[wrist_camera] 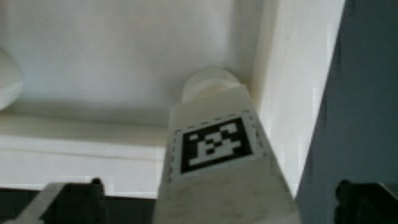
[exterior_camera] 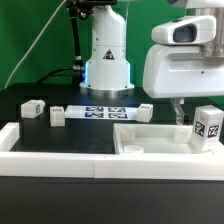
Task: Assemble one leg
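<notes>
The white leg stands in the panel's corner but isn't screwed tight yet, so the robot's gripper should close around the leg's tagged part (wrist_camera: pixel 217 144) and turn the leg to screw it into the panel.
A white leg (wrist_camera: pixel 222 150) with a square tag on its face runs up the middle of the wrist view. Its far end reaches an inner corner of the white square panel (wrist_camera: pixel 107 130). My gripper (wrist_camera: pixel 217 205) is open. A dark finger (wrist_camera: pixel 75 203) shows on each side of the leg, with a gap between finger and leg. In the exterior view this leg (exterior_camera: pixel 208 125) stands at the right end of the panel (exterior_camera: pixel 150 135). The gripper (exterior_camera: pixel 182 112) hangs just beside and behind it.
Three loose legs lie on the black table: one (exterior_camera: pixel 32 108) at the exterior view's left, one (exterior_camera: pixel 57 117) beside it, and one (exterior_camera: pixel 145 110) behind the panel. The marker board (exterior_camera: pixel 100 112) lies between them. A white raised rail (exterior_camera: pixel 60 150) runs along the front.
</notes>
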Robot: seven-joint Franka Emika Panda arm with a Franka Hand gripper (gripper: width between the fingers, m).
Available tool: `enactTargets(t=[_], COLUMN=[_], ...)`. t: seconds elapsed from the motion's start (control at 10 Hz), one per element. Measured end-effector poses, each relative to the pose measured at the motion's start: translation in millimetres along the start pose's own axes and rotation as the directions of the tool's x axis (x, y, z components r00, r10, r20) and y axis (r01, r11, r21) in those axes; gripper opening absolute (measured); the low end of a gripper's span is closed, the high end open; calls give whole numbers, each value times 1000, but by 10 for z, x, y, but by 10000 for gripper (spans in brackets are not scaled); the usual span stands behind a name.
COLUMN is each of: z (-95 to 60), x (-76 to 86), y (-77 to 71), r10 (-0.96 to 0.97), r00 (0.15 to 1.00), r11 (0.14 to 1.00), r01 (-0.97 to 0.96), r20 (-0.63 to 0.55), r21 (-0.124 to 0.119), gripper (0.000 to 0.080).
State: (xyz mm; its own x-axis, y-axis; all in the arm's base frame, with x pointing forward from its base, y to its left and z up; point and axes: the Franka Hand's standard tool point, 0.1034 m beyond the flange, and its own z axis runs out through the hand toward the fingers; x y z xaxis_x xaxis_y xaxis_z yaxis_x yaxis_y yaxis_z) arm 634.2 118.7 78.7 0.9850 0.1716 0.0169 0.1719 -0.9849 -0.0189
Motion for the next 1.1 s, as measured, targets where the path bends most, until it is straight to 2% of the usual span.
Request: enactTargets(t=[0.1, 0.2, 0.4, 0.5, 0.6, 0.8, 1.1], z=[-2, -1, 0, 0, 1, 5, 19], x=[7, 6, 6, 6, 5, 5, -17], y=[2, 16, 14, 13, 13, 5, 2], r10=[-53, -75, -70, -70, -67, 12, 373], r00=[999, 997, 998, 998, 998, 1000, 926], r11=[999, 997, 998, 998, 998, 1000, 928], r01=[53, 75, 70, 70, 67, -12, -373], r20=[-3, -3, -3, -3, -3, -8, -53], r21=[-10, -10, -10, -9, -9, -5, 20], gripper=[649, 649, 404, 404, 291, 291, 291])
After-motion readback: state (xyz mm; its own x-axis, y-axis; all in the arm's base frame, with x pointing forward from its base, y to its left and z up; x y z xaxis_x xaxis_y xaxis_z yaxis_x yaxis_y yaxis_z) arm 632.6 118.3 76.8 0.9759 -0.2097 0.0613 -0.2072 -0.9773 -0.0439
